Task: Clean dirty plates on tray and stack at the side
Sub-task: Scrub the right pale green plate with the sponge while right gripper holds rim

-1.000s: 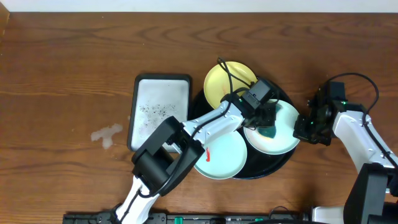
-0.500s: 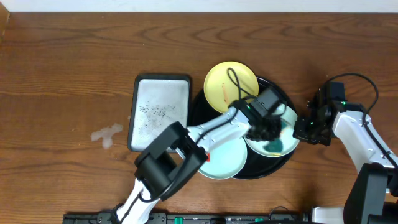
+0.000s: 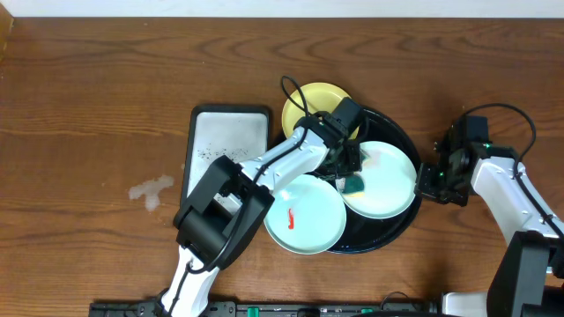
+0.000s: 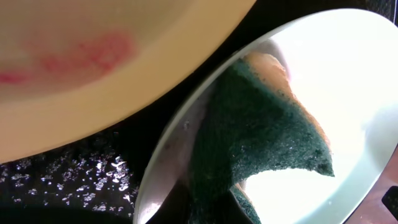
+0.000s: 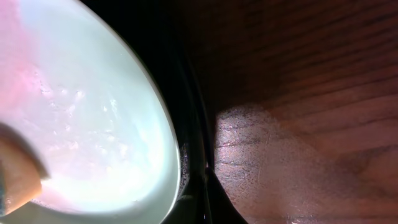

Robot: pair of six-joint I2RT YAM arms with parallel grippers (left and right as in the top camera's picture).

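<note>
Next, my left gripper lets go of the green sponge near the middle of the small grey tray (image 3: pixel 217 171).
The black tray (image 3: pixel 398 227) carries three plates. The yellow plate (image 3: pixel 306 107), smeared red, leans over the tray's back-left rim. One mint plate (image 3: pixel 310 220) with a red smear overhangs the front left. The other mint plate (image 3: pixel 392 180) lies on the right. My left gripper (image 3: pixel 350 170) is shut on a green sponge (image 3: pixel 354 185) pressed on that plate's left edge. In the left wrist view the sponge (image 4: pixel 261 137) fills the centre, with the yellow plate (image 4: pixel 93 62) above. My right gripper (image 3: pixel 429 183) is shut on the tray's right rim (image 5: pixel 189 124), beside the mint plate (image 5: pixel 81 118).
A small grey rectangular tray (image 3: pixel 226 157) lies left of the black tray. A pale wet patch (image 3: pixel 152 189) marks the wooden table (image 3: pixel 106 88) further left. The left arm's cable loops over the yellow plate.
My left gripper swept the sponge from the right mint plate's middle and front to its left edge. The yellow plate shifted slightly back and left. The right arm stayed put.
</note>
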